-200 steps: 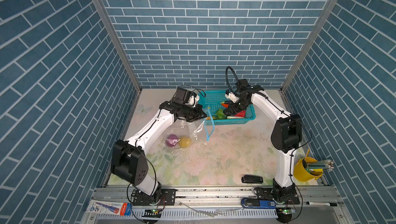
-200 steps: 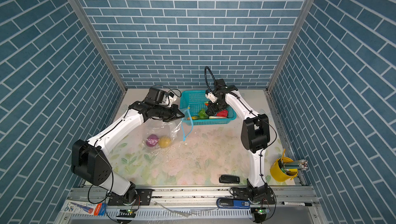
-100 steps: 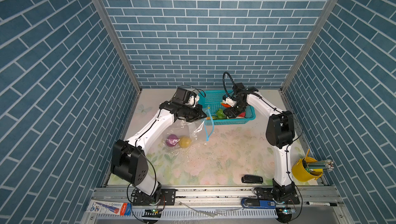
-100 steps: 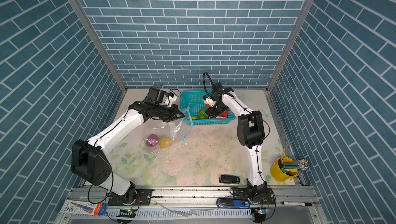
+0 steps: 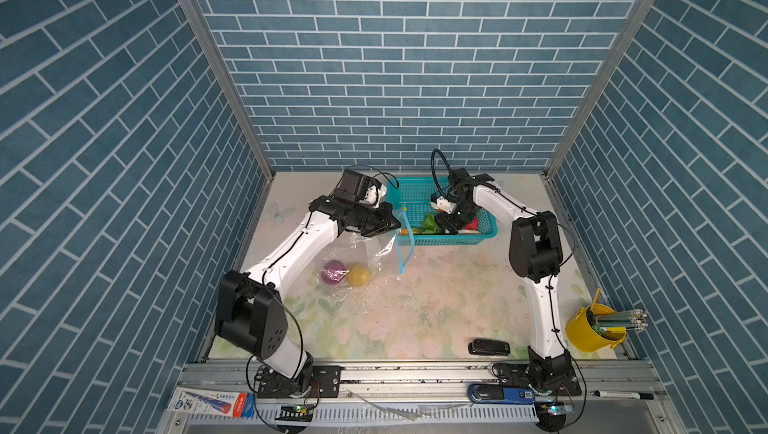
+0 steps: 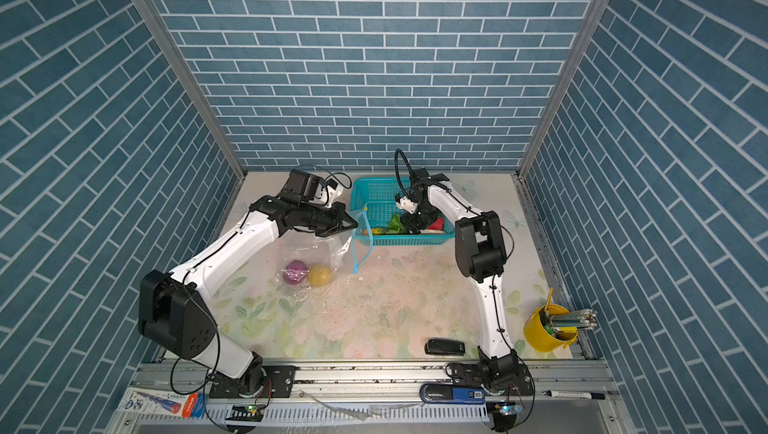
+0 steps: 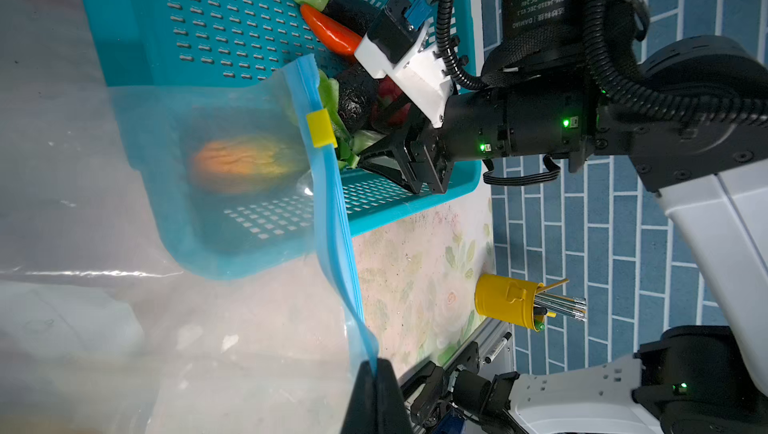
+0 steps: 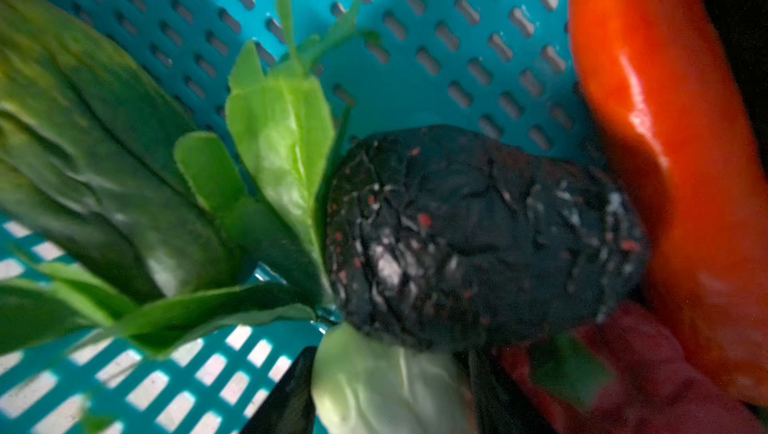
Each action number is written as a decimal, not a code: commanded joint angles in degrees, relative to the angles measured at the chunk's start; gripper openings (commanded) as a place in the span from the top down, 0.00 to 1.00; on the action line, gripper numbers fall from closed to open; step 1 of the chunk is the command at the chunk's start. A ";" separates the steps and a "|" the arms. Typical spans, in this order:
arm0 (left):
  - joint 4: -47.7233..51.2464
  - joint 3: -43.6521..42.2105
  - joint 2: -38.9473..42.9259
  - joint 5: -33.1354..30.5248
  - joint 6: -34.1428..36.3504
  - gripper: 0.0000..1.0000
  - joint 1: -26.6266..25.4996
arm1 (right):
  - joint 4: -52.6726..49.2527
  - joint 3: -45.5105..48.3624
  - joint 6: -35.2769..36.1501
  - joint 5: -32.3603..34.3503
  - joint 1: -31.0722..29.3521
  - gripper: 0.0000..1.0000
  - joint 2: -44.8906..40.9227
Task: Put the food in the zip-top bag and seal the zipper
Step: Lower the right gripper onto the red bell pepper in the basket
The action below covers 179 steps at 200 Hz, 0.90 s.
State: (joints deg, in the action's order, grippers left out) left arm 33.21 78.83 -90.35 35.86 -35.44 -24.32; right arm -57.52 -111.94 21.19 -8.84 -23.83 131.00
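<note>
The pale green vegetable is wedged against the dark avocado with only its end in the robot's right gripper, so next the right gripper opens, lifts clear and takes the red pepper (image 5: 473, 223).
The clear zip-top bag (image 5: 365, 249) (image 6: 328, 245) hangs from my left gripper (image 5: 390, 224) (image 7: 376, 373), which is shut on its blue zipper (image 7: 332, 211) below the yellow slider (image 7: 321, 128). A purple onion (image 5: 333, 272) and a yellow potato (image 5: 358, 275) lie inside the bag. My right gripper (image 5: 446, 226) (image 8: 390, 394) is down in the teal basket (image 5: 453, 238), closed on the end of a pale green-white radish (image 8: 386, 382) between its fingers. Next to it lie a dark, wrinkled avocado (image 8: 478, 236), a red piece (image 8: 665, 162) and leafy greens (image 8: 104, 162). An orange-yellow papaya (image 7: 237, 162) shows through the bag.
A yellow cup of pencils (image 5: 592, 328) stands at the front right. A black object (image 5: 488, 346) lies near the front edge and a marker (image 5: 619, 394) lies on the rail. The brick walls close in on three sides.
The right arm's elbow has swung a little to the left while its gripper moved down into the basket among the food. The left arm and the bag have not moved.
</note>
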 commanded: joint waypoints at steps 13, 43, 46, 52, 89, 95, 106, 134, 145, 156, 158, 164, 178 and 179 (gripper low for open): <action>1.32 1.81 -0.45 0.01 0.77 1.00 -0.22 | -1.69 -1.92 2.90 2.92 0.15 0.36 1.81; 1.32 2.28 -0.97 0.13 0.85 1.00 -0.22 | -2.48 -2.15 3.44 3.48 0.01 0.30 1.02; 1.33 2.29 -0.95 0.11 0.83 1.00 -0.27 | -2.57 -2.28 3.49 3.48 -0.05 0.29 0.91; 1.33 2.38 -1.05 0.13 0.84 1.00 -0.21 | -2.78 -2.54 3.59 3.48 -0.07 0.28 0.63; 1.02 2.32 -1.12 0.27 0.74 1.00 -0.28 | -6.19 -5.52 5.12 6.55 -0.27 0.25 0.26; 0.98 2.22 -1.09 0.22 0.72 1.00 -0.26 | -6.48 -5.94 5.26 6.88 -0.29 0.27 0.29; 0.89 2.11 -0.96 0.27 0.72 1.00 -0.23 | -6.82 -6.78 5.28 7.13 -0.26 0.31 0.45; 0.89 1.77 -0.70 0.24 0.77 1.00 -0.21 | -7.99 -11.13 1.86 7.70 -0.16 0.40 2.79; 0.84 1.76 -0.62 0.26 0.90 1.00 -0.21 | -9.29 -13.67 0.74 7.69 -0.14 0.43 4.35; 0.98 1.68 -0.42 0.21 0.91 1.00 -0.21 | -10.43 -15.98 -0.30 8.01 -0.15 0.46 5.85; 1.04 1.64 -0.39 0.21 0.90 1.00 -0.21 | -10.73 -16.48 -0.39 8.08 -0.16 0.46 6.07; 1.12 1.68 -0.30 0.18 0.99 1.00 -0.25 | -11.66 -17.85 -0.74 8.07 -0.16 0.47 6.69; 1.23 1.52 -0.10 -0.03 0.99 1.00 -0.21 | -13.51 -20.61 -1.45 7.34 -0.16 0.49 7.25; 1.24 1.51 -0.14 -0.02 0.99 1.00 -0.21 | -13.64 -20.78 -1.52 7.25 -0.16 0.49 7.16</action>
State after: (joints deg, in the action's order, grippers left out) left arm 33.74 79.48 -90.76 35.88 -35.31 -24.32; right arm -65.10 -127.55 22.20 -1.78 -23.99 135.94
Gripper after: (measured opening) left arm 0.045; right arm 0.521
